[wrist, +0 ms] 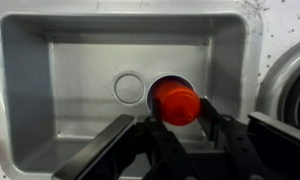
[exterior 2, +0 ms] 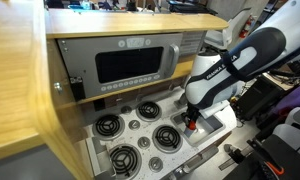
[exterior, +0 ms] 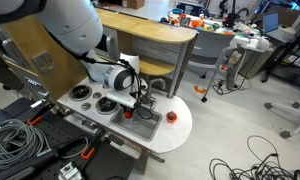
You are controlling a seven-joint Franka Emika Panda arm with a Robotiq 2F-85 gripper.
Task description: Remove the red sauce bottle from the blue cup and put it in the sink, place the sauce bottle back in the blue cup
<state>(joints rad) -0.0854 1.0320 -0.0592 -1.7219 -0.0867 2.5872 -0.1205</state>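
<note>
The robot's gripper needs to put the red sauce bottle down in the sink beside the round drain (exterior: 142, 126) (wrist: 110, 93), across from the blue cup. The bottle is now still in the blue cup.
In the wrist view the red sauce bottle (wrist: 177, 103) is seen from its cap end, between my gripper's (wrist: 180, 120) two black fingers, which press on its sides. It hangs over the grey sink (wrist: 50, 80), just right of the round drain (wrist: 128, 88). A pale round rim with a dark inside circles the bottle and looks like the blue cup (wrist: 151, 95) standing in the basin. In both exterior views the gripper (exterior: 140, 103) (exterior 2: 193, 120) points down into the sink (exterior: 150, 126) (exterior 2: 214, 126). A bit of red shows at the fingertips (exterior 2: 190, 127).
A low round red object (exterior: 171, 116) sits on the white countertop beside the sink. Black-and-silver burners (exterior 2: 147, 110) and knobs lie next to the basin. A toy oven panel (exterior 2: 130, 65) and wooden wall stand behind. Cables (exterior: 15, 140) lie on the floor.
</note>
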